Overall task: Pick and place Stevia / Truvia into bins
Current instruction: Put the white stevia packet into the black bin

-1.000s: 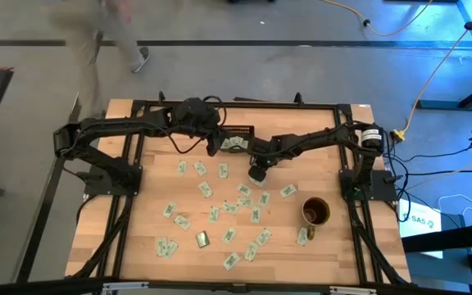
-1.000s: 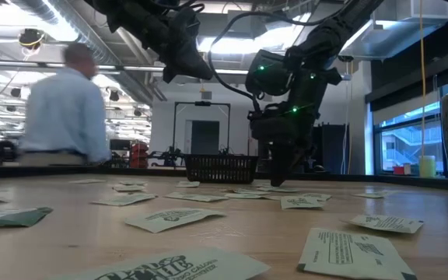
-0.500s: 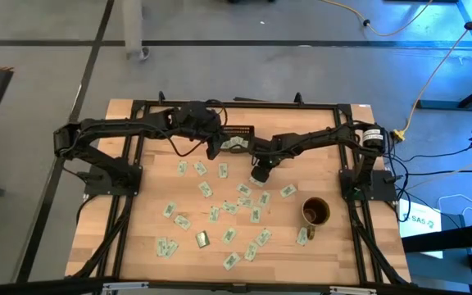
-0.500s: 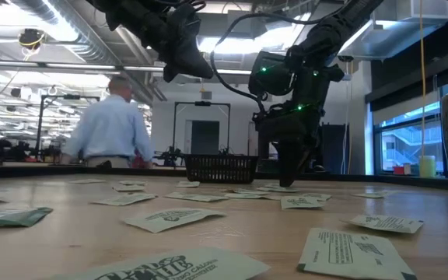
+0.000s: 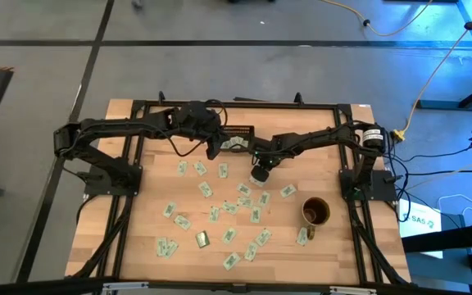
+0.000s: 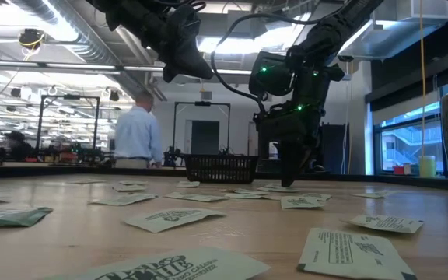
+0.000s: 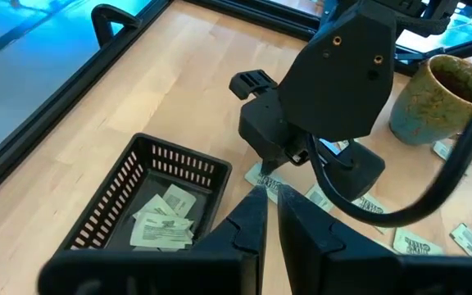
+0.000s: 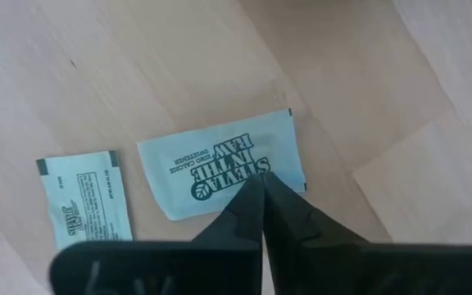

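Note:
Next, my right gripper opens its fingers a little and pinches up a fold across the packet's printed side [image 8: 244, 157], because the packet lies flat under its closed fingers.
Many pale green and white Stevia packets [image 5: 220, 211] lie flat, scattered over the wooden table. The black slatted bin [image 5: 238, 129] stands near the far edge with a few packets [image 7: 164, 220] inside. My left gripper [image 7: 269, 205] hangs partly open and empty above the bin's near corner [image 5: 213, 150]. My right gripper [image 5: 258, 174] points down, shut, its tips at one flat packet [image 8: 211, 168]. In the low view the right gripper [image 6: 289, 183] reaches down to table level. My right gripper comes from above, pointing down, with its shut fingertips [image 8: 251, 197] at the long edge [image 8: 244, 190] of a printed packet lying flat on the table. I cannot tell whether the tips touch it.
A brownish-gold mug [image 5: 315, 211] stands toward the table's right near side. Another packet [image 8: 84, 201] lies close beside the one under my right gripper. A black frame runs round the table [image 5: 138, 205]. A person [image 6: 138, 136] stands in the room beyond.
My right gripper has shifted a little toward the table's right, staying low over the packets. The person in the room behind has walked from left toward the middle.

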